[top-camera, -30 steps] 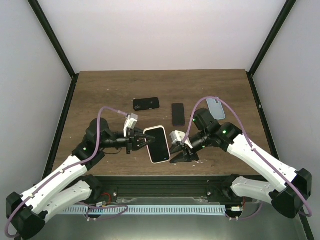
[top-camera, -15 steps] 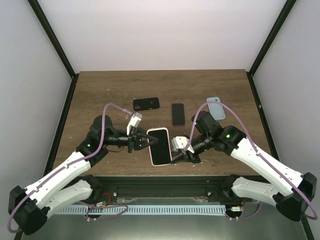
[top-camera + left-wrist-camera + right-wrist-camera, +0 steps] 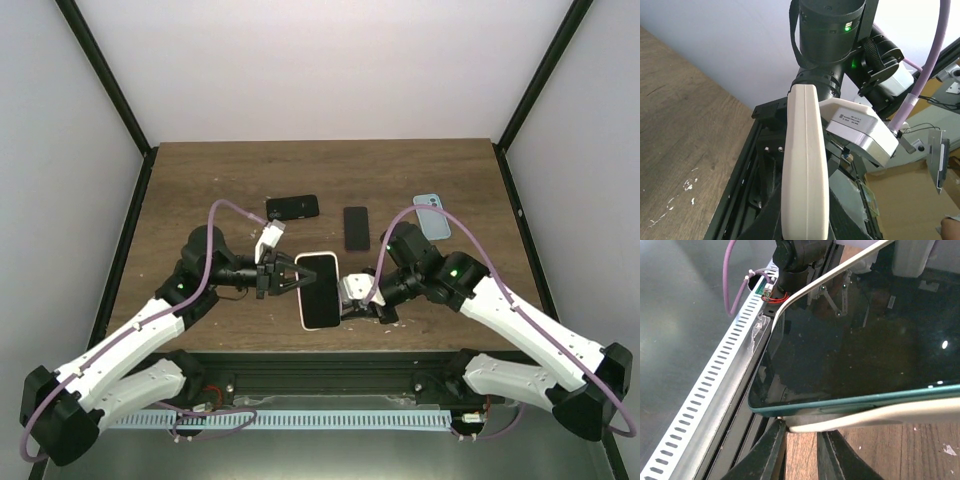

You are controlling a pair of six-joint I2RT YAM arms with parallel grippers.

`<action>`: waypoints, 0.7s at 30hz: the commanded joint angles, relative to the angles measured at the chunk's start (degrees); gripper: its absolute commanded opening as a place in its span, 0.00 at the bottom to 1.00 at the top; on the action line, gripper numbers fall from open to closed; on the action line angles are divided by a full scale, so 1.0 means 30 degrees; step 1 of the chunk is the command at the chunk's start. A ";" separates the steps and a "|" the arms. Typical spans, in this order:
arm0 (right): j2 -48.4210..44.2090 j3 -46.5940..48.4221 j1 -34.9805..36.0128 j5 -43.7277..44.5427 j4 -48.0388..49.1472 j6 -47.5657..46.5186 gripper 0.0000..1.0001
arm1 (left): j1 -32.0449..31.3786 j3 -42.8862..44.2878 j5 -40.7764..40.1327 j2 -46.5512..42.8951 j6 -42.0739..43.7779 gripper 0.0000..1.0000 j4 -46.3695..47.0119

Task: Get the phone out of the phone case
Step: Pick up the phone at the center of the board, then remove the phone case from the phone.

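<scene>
Next, my right gripper takes the case's long side (image 3: 900,413) before my left gripper opens, because it holds only the case's corner, beside the phone's raised teal edge.
A phone with a dark screen (image 3: 319,288) sits in a white case (image 3: 304,305), held above the table's near middle between both grippers. My left gripper (image 3: 289,281) is shut on the case's left long edge; in the left wrist view the white case (image 3: 805,165) stands edge-on between the jaws of this gripper (image 3: 805,222). My right gripper (image 3: 346,300) is at the case's right edge. In the right wrist view its fingers (image 3: 771,452) pinch the case's corner lip (image 3: 880,415), and the phone's teal edge (image 3: 840,404) stands lifted off the case there.
A black phone (image 3: 292,208) and another black phone (image 3: 356,228) lie on the table behind the arms. A light blue phone or case (image 3: 433,216) lies at the back right. The table's near edge and a slotted rail (image 3: 705,390) run just below the held phone.
The phone has swung from tilted to flatter, facing the top camera. My right gripper stayed nearly in place at the case's right edge. My left gripper shifted slightly right, still holding the case.
</scene>
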 commanded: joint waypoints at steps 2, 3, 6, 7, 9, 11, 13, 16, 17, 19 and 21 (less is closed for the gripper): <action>0.0511 -0.0110 -0.0763 0.0149 0.5759 0.2054 0.16 | -0.0334 0.0669 0.0670 -0.0262 -0.1436 0.00 0.1844; 0.0574 -0.0151 -0.1213 -0.0358 0.6340 0.2826 0.16 | -0.0325 0.0601 0.0644 -0.0379 -0.1421 0.00 0.1788; 0.0892 -0.0085 -0.2560 -0.2100 0.7732 0.5453 0.23 | -0.0337 0.0438 0.0557 -0.0593 -0.1338 0.00 0.1561; 0.1036 0.0002 -0.2785 -0.2602 0.7997 0.6086 0.28 | -0.0340 0.0349 0.0513 -0.0625 -0.1310 0.00 0.1522; 0.1385 0.0256 -0.2898 -0.3482 0.8211 0.7065 0.33 | -0.0330 0.0153 0.0419 -0.0631 -0.1243 0.00 0.1555; 0.1772 0.0504 -0.2894 -0.4135 0.8504 0.8274 0.38 | -0.0337 -0.0179 0.0366 -0.0592 -0.1397 0.00 0.1989; 0.2195 0.0669 -0.2912 -0.4559 0.8954 0.9435 0.41 | -0.0337 -0.0625 0.0358 -0.0488 -0.1621 0.00 0.2633; 0.2546 0.0838 -0.2926 -0.5437 0.9524 1.0876 0.46 | -0.0376 -0.1311 0.0314 -0.0318 -0.2130 0.00 0.4258; 0.2619 0.0949 -0.2954 -0.5784 0.9707 1.1283 0.46 | -0.0370 -0.1477 0.0328 -0.0232 -0.2207 0.00 0.4518; 0.2719 0.1154 -0.3025 -0.6526 0.9909 1.2015 0.49 | -0.0461 -0.1789 0.0250 -0.0099 -0.2227 0.00 0.4836; 0.2755 0.1355 -0.3069 -0.7392 1.0074 1.2620 0.54 | -0.0531 -0.2035 0.0109 -0.0058 -0.2155 0.00 0.4982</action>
